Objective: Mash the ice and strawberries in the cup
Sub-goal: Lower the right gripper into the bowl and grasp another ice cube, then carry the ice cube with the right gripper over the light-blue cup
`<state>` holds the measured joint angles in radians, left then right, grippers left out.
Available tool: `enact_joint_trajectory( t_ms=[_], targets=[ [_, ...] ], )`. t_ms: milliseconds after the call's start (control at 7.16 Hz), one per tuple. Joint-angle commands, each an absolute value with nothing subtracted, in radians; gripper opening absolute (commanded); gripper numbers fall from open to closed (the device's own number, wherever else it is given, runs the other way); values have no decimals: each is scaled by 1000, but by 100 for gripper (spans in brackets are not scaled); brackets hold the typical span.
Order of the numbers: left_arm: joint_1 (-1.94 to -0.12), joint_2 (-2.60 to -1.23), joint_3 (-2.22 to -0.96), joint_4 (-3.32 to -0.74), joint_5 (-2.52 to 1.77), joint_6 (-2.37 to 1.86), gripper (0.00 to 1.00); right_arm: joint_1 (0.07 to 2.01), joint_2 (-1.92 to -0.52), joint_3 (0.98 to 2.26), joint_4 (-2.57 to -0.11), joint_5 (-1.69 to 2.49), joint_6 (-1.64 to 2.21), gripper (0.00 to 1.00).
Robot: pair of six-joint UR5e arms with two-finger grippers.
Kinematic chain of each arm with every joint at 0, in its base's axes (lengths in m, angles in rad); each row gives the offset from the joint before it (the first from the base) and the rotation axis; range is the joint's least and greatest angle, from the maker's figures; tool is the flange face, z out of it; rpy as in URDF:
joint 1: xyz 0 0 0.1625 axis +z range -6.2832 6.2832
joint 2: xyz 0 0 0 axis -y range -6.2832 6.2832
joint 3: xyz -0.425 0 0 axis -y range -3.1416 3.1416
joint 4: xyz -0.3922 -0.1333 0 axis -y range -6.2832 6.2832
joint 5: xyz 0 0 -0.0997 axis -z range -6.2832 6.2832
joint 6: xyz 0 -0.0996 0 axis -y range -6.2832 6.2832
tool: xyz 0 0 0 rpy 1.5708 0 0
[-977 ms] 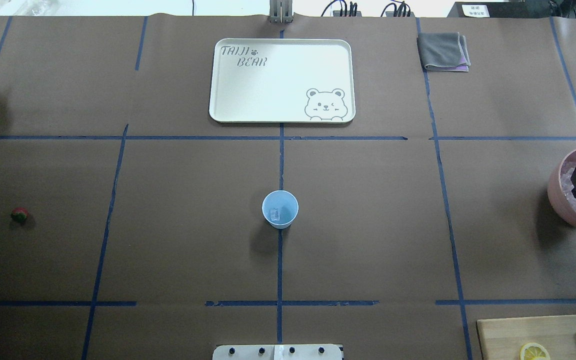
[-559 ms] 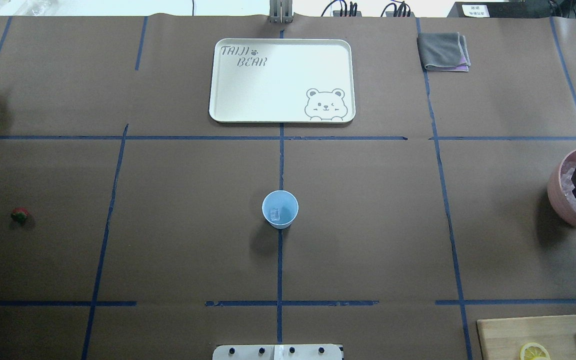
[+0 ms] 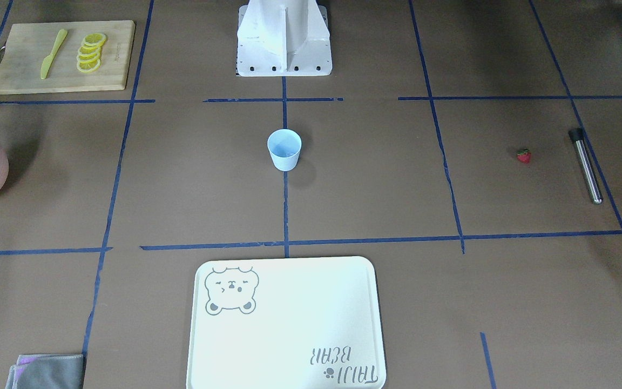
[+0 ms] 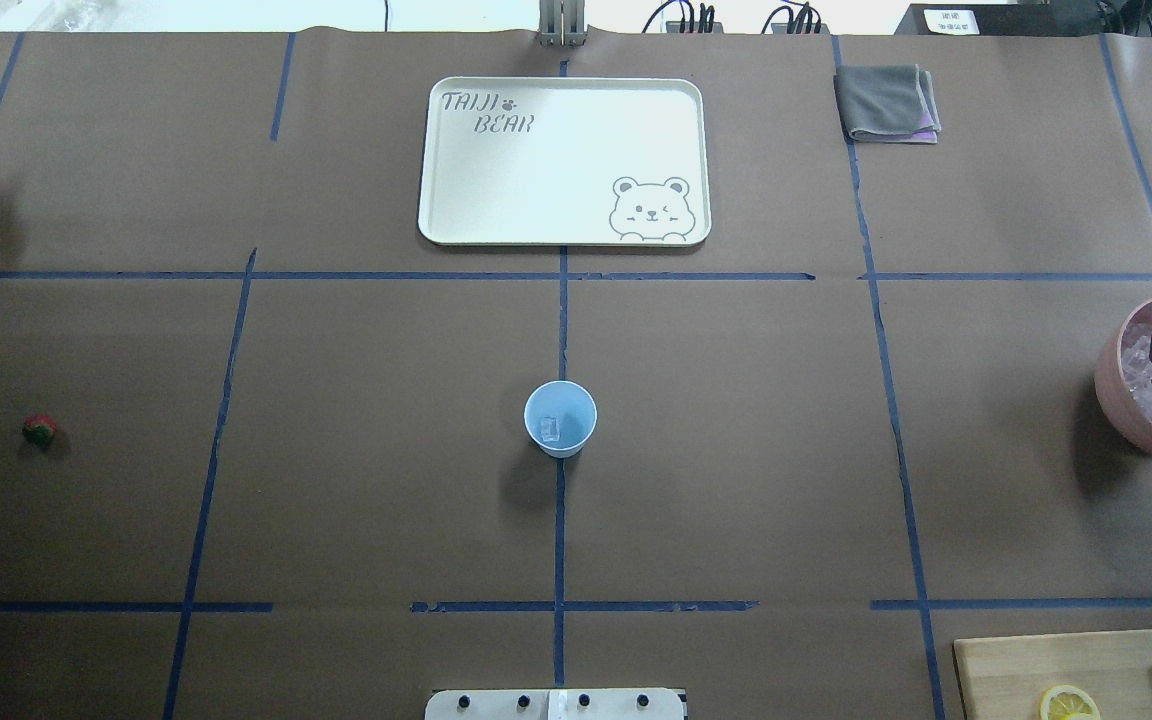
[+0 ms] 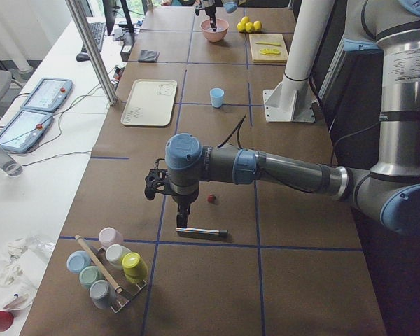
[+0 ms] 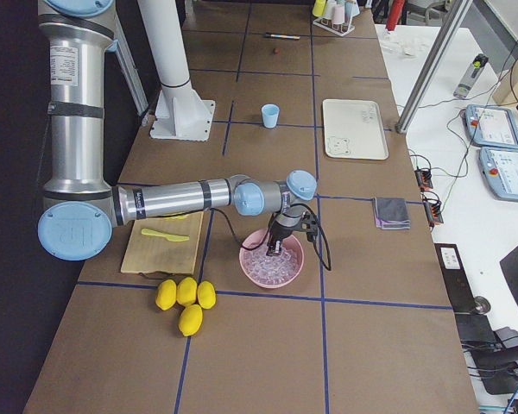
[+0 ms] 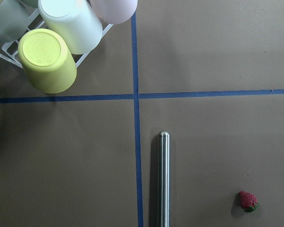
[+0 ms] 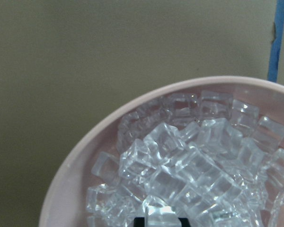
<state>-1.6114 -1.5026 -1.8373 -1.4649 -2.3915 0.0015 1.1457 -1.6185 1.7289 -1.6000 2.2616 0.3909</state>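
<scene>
The robot's right gripper will release its ice cube inside the pale blue cup (image 3: 286, 143), where it will join the cube already there.
The pale blue cup (image 4: 560, 418) stands upright at the table's centre with one cube of ice (image 4: 549, 429) inside. More ice (image 8: 189, 165) fills the pink bowl (image 4: 1114, 392) at the right edge. My right gripper (image 8: 162, 220) is down in that bowl, its fingertips (image 8: 140, 220) close together on either side of one cube. The strawberry (image 4: 39, 430) lies alone at the far left, beside a steel rod (image 7: 164, 179). My left gripper (image 5: 154, 187) hovers over that rod and shows only in the exterior left view, so I cannot tell if it is open.
A white bear tray (image 4: 564, 160) lies at the back centre, with a grey cloth (image 4: 886, 102) to its right. A cutting board (image 3: 19, 70) holds lemon slices and a yellow knife. Whole lemons (image 6: 183, 297) sit near the bowl. A rack of coloured cups (image 7: 57, 42) stands beyond the rod.
My right gripper has closed a little in the pink bowl of ice. The cup, strawberry and tray have not moved.
</scene>
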Motion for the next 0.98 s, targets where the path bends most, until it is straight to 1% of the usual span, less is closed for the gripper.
enact_joint_trajectory(
  t_ms=[0, 279, 559, 838],
  targets=[
    [-1612, -1503, -1838, -1465, -2391, 2, 100, 1150, -1609, 1776, -1600, 2244, 391, 0],
    [-1611, -1503, -1838, -1465, -2391, 2, 100, 1180, -1608, 1924, -1614, 2237, 396, 0],
    [-1611, -1502, -1836, -1465, -2391, 2, 100, 1157, -1472, 1940, -1615, 2240, 453, 0],
    [-1611, -1502, -1830, -1465, -2391, 2, 100, 1028, -1329, 1940, -1614, 2232, 591, 0]
  ],
)
